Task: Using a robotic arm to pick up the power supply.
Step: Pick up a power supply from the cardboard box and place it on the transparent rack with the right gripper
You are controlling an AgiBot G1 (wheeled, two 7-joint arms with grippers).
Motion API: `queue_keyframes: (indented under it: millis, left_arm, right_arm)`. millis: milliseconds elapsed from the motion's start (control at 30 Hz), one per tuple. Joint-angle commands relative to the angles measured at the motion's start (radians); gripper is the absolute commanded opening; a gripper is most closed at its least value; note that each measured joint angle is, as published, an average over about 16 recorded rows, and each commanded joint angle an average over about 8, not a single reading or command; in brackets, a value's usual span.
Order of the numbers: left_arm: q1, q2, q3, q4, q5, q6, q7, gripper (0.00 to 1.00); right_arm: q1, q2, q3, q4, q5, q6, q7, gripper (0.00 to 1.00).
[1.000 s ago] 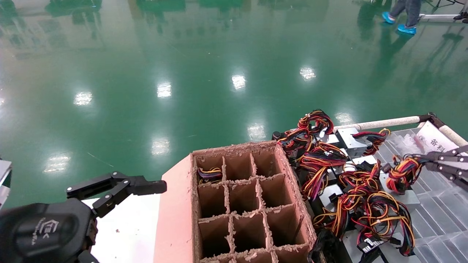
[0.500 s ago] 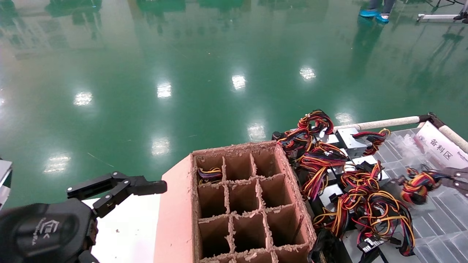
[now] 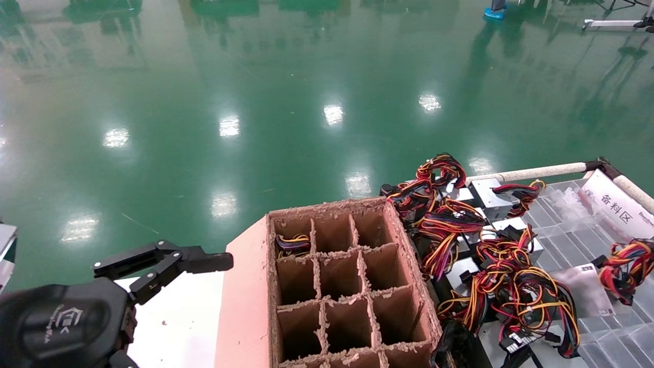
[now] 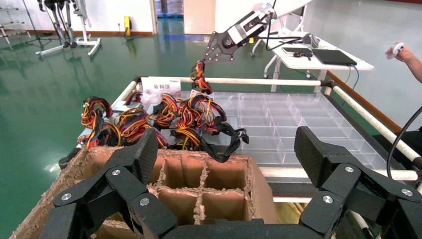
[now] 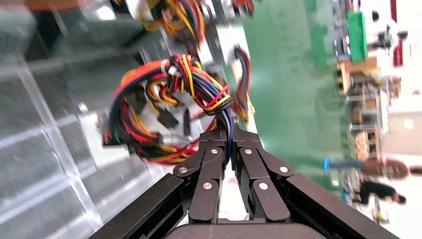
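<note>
I will set the power supply on the clear tray (image 3: pixel 567 273) against the tangled pile's outer edge, using my right gripper.
My right gripper (image 5: pixel 230 135) is shut on the wires (image 5: pixel 189 84) of one power supply, and its grey box (image 5: pixel 97 142) trails below the bundle. In the head view that bundle (image 3: pixel 627 266) shows at the right edge with the grey box (image 3: pixel 582 289) beside it, low over the clear tray; the gripper itself is out of that view. From the left wrist, the robotic arm (image 4: pixel 239 32) is seen far off, raised, with the bundle (image 4: pixel 200 77) hanging from it. My left gripper (image 3: pixel 168 258) stands open and empty beside the carton's left side.
A brown carton (image 3: pixel 409 266) with divider cells stands in front; one far-left cell holds wires (image 3: pixel 293 243). A tangled pile of power supplies (image 3: pixel 490 255) lies right of it on a clear compartment tray (image 3: pixel 572 240) with white rails (image 3: pixel 536 171). Green floor lies beyond.
The right gripper has carried the wire bundle rightward to the edge of the head view, and the grey box has followed it across the tray. The left arm has not moved.
</note>
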Motion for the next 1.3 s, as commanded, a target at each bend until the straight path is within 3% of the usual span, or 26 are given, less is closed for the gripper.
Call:
queue_keyframes:
  millis: [33, 167, 333, 533, 800, 1067, 1133, 1300]
  left_arm:
    - [0.000, 0.000, 0.000, 0.000, 0.000, 0.000, 0.000, 1.00]
    - [0.000, 0.000, 0.000, 0.000, 0.000, 0.000, 0.000, 1.00]
    - [0.000, 0.000, 0.000, 0.000, 0.000, 0.000, 0.000, 1.00]
    - [0.000, 0.000, 0.000, 0.000, 0.000, 0.000, 0.000, 1.00]
    - [0.000, 0.000, 0.000, 0.000, 0.000, 0.000, 0.000, 1.00]
    - [0.000, 0.000, 0.000, 0.000, 0.000, 0.000, 0.000, 1.00]
    - [0.000, 0.000, 0.000, 0.000, 0.000, 0.000, 0.000, 1.00]
    - [0.000, 0.000, 0.000, 0.000, 0.000, 0.000, 0.000, 1.00]
  right_arm:
    - [0.004, 0.001, 0.000, -0.008, 0.000, 0.033, -0.003, 0.00]
    - [0.007, -0.008, -0.002, -0.015, -0.003, 0.087, -0.003, 0.00]
    - [0.008, -0.030, -0.007, -0.008, -0.010, 0.088, 0.005, 0.00]
    - [0.026, -0.053, -0.016, 0.016, -0.023, 0.020, 0.028, 0.00]
    - [0.069, -0.078, -0.041, 0.058, -0.053, -0.147, 0.091, 0.00]
    - [0.068, -0.087, -0.056, 0.054, -0.063, -0.159, 0.136, 0.00]
    - [0.063, -0.085, -0.055, 0.045, -0.059, -0.155, 0.144, 0.08]
    - [0.054, -0.084, -0.053, 0.026, -0.053, -0.152, 0.159, 0.70]
